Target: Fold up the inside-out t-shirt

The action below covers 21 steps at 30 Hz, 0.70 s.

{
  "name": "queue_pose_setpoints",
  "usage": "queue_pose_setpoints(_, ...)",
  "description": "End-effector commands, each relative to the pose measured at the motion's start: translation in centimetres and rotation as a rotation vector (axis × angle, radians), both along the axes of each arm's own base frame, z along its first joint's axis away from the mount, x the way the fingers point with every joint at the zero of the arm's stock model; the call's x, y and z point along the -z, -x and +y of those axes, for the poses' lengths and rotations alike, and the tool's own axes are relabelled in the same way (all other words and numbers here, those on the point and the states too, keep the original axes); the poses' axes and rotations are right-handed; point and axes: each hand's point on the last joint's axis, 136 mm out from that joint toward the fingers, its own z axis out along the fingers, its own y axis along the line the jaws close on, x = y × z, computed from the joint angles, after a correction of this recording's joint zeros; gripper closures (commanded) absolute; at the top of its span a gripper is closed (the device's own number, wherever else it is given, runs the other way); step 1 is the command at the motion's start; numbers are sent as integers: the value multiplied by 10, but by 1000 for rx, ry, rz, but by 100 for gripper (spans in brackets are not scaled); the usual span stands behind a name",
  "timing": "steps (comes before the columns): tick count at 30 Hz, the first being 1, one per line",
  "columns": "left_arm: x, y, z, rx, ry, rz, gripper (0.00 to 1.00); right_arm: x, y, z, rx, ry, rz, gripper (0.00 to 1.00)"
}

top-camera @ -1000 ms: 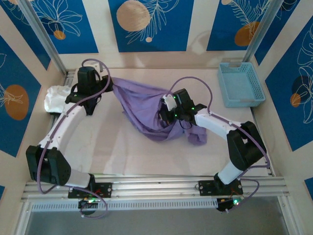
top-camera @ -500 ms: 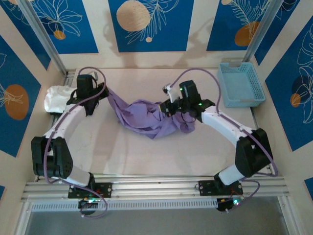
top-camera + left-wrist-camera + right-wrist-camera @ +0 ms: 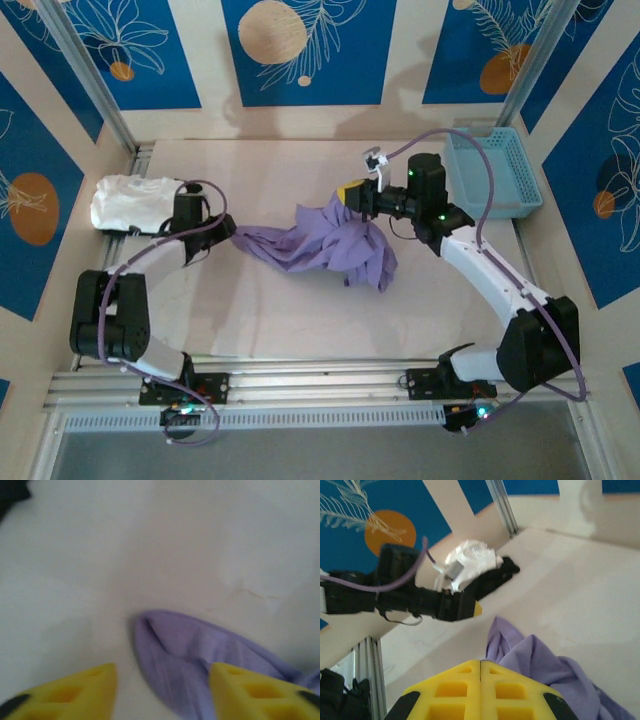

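Note:
Next, my right gripper will open empty over the bare table [image 3: 274, 208], once my left gripper has pulled the lavender t-shirt away to the left.
The lavender t-shirt [image 3: 320, 245] lies bunched across the middle of the table, its right part lifted. My right gripper [image 3: 352, 194] is above the table, shut on the raised part, and the cloth hangs down from it. In the right wrist view the yellow fingers [image 3: 465, 690] meet at the right gripper [image 3: 480, 662], and the t-shirt [image 3: 545, 665] spills out just beyond the tips. My left gripper [image 3: 226, 232] is low at the shirt's left end. It stands open [image 3: 162, 680], and a rounded edge of the shirt [image 3: 185, 650] lies flat on the table between its fingers, untouched.
A folded white garment [image 3: 130, 205] sits at the far left edge, with a black garment [image 3: 502, 570] beside it in the right wrist view. A light blue basket [image 3: 495, 172] stands at the back right. Bare tabletop [image 3: 300, 320] stretches in front of the shirt.
The left gripper has opened and let go of the shirt's left edge, which now rests on the table. The right gripper has moved up and to the right, dragging the shirt with it.

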Motion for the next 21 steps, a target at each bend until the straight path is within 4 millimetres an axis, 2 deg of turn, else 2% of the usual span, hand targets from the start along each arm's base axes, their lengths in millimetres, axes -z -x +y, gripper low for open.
queue_pose_setpoints(1, -53, 1, -53, 155, 117, -141, 34, 20, 6, 2, -51, 32, 7, 100)
queue_pose_setpoints(4, -61, 3, -96, 283, 193, -126, 28, 31, 9, 2, -68, 45, 17, 100)
queue_pose_setpoints(7, -60, -2, -132, 382, 203, -96, 25, 38, 9, 2, -72, 54, 26, 100)
queue_pose_setpoints(12, -45, -13, -185, 513, 186, -26, 24, 41, 10, 1, -69, 63, 27, 100)
queue_pose_setpoints(14, -36, -16, -201, 551, 185, 1, 28, 39, 10, 0, -67, 64, 23, 100)
queue_pose_setpoints(16, -27, -19, -213, 575, 193, 33, 41, 34, 9, -1, -58, 65, 7, 100)
queue_pose_setpoints(17, -24, -21, -218, 584, 206, 48, 53, 27, 6, -2, -46, 65, -7, 100)
queue_pose_setpoints(18, -22, -24, -221, 587, 217, 56, 68, 20, 3, -5, -27, 63, -24, 100)
queue_pose_setpoints(20, -23, -33, -221, 578, 218, 49, 95, -7, -7, -12, 16, 39, -69, 100)
queue_pose_setpoints(21, -30, -41, -217, 560, 218, 30, 100, -28, -13, -19, 45, 13, -100, 100)
